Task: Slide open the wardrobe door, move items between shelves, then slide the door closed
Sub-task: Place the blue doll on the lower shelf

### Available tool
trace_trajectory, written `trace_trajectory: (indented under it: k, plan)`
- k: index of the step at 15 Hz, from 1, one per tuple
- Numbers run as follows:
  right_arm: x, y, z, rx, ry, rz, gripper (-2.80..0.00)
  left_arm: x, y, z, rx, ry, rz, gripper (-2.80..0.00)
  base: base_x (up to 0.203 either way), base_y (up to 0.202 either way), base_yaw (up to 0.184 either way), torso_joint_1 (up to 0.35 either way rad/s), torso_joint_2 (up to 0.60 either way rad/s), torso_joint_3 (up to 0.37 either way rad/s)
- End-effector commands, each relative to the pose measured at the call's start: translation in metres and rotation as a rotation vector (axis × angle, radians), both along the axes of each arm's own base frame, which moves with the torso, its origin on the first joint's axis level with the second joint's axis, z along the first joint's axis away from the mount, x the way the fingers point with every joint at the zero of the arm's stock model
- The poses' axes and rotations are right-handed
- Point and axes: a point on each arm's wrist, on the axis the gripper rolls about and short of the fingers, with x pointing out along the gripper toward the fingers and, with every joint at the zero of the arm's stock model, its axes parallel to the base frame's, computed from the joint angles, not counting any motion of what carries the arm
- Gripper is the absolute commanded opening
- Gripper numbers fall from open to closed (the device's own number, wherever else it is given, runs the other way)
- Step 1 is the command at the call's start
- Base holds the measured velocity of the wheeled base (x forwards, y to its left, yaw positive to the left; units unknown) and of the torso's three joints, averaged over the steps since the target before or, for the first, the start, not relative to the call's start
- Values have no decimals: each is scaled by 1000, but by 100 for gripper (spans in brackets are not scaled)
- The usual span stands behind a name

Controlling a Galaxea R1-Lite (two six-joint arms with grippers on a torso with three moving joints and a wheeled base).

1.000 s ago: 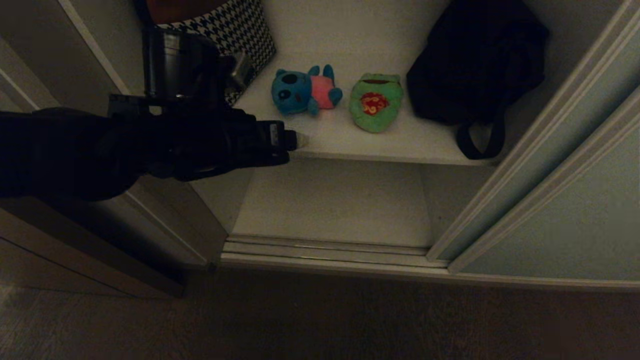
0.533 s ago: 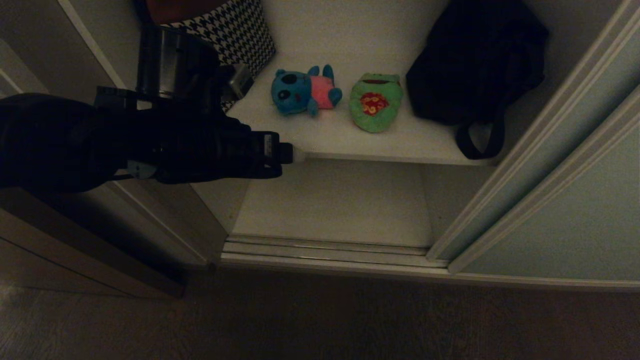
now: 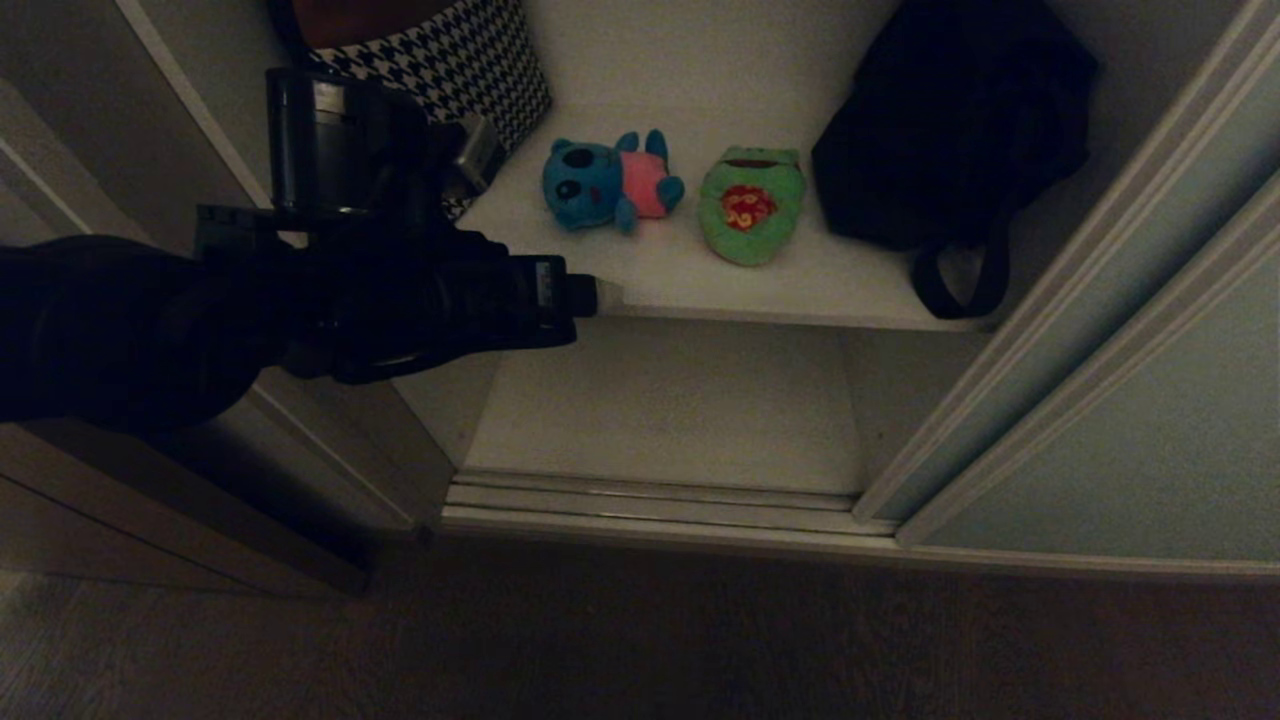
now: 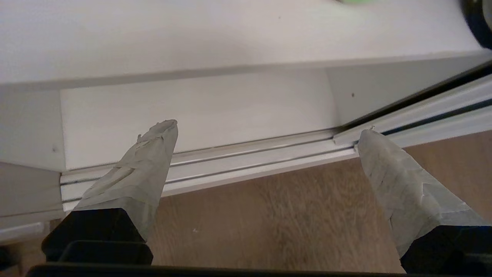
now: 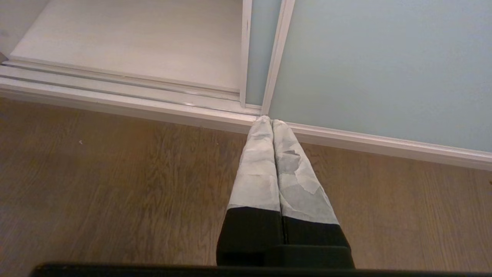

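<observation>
Next, I close my left gripper on the near arm [image 3: 625, 218] of the teal-blue toy, the arm toward the upper shelf's front edge.
The sliding wardrobe door [image 3: 1150, 400] stands pushed to the right, leaving the wardrobe open. On the upper of the shelves [image 3: 680, 285] lie the items: a teal-blue toy [image 3: 600, 182] with a pink belly and a green toy [image 3: 752, 205] with a red mark. The lower shelf [image 3: 670, 400] is bare. My left gripper [image 3: 600, 296] hovers at the upper shelf's front edge, in front of the blue toy and touching neither toy. In the left wrist view the left gripper [image 4: 266, 127] is open and holds nothing. My right gripper [image 5: 271, 121] hangs shut over the floor by the door's foot.
A houndstooth basket [image 3: 460, 70] fills the shelf's back left, close behind my left arm. A black bag [image 3: 950, 130] sits at the right, its strap [image 3: 960, 290] hanging over the shelf edge. The floor rail [image 3: 650, 500] borders the wooden floor [image 3: 600, 640].
My left arm dipped slightly and came back, its tip staying by the shelf's front edge. Both toys lie where they were.
</observation>
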Motion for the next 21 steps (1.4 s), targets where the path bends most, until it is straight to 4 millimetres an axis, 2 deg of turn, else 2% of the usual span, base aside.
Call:
trace_trajectory:
  k: [1,8,12,14,17,20,21]
  plan:
    - [0,0,0,-1,0,1,-280,0,0,-3,7,5,1,0,0,0,0,0,0,0]
    - [0,0,0,-1,0,1,-280,-1,-2,-5,17,7,3,0,0,0,0,0,0,0]
    - [0,0,0,-1,0,1,-280,-3,-4,-5,16,8,-9,0,176,-24,1,2,2,0]
    - [0,0,0,-1,1,1,-280,0,-5,-5,16,6,-8,0,41,-27,3,4,1,-1]
    - [0,0,0,-1,1,1,-280,8,-10,-5,10,2,2,0,0,0,0,0,0,0]
    - [0,0,0,-1,0,1,-280,33,-22,-26,37,24,68,0,0,0,0,0,0,0]
    - [0,0,0,-1,0,1,-280,41,-26,-29,14,-17,84,0,0,0,0,0,0,0]
